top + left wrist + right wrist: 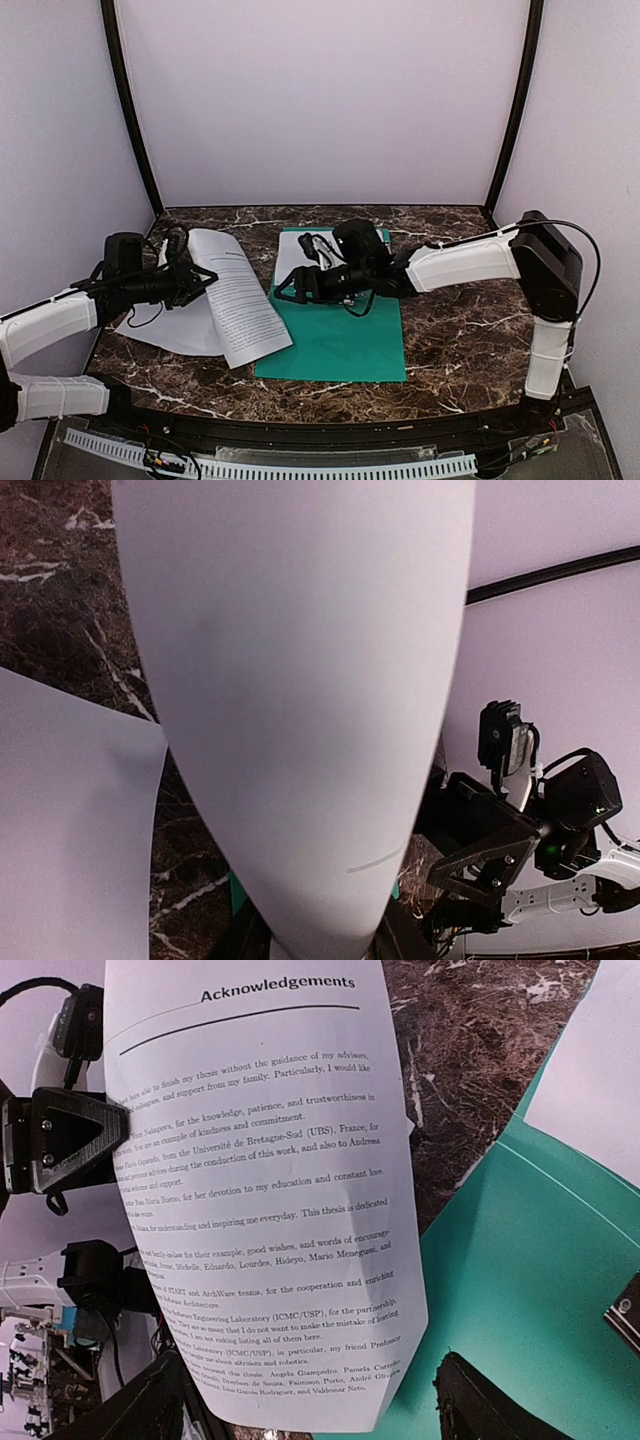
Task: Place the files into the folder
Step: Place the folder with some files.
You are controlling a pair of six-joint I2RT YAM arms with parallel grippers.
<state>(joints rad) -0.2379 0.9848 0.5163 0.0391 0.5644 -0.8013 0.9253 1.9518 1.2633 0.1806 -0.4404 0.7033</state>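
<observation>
Next, I close my right gripper on the second file's near edge (213, 354) by the corner closest to the folder.
One file (240, 300), a white sheet headed "Acknowledgements" (260, 1210), is lifted off the table at its far-left end. My left gripper (200, 280) is shut on that end, and the sheet's blank back (300, 680) fans out from between its fingers (320, 945). The sheet's lower end hangs between the wide-apart fingers of my open right gripper (310, 1390), which faces left over the folder's left edge (285, 290). The teal-green folder (340, 340) lies flat at mid-table (520, 1260). A second file (165, 330) lies flat under the first (70, 820).
A white panel (292, 255) lies on the folder's far-left part (600, 1090). The dark marble table (450, 330) is enclosed by pale walls behind and at both sides. The two grippers face each other closely over the lifted sheet.
</observation>
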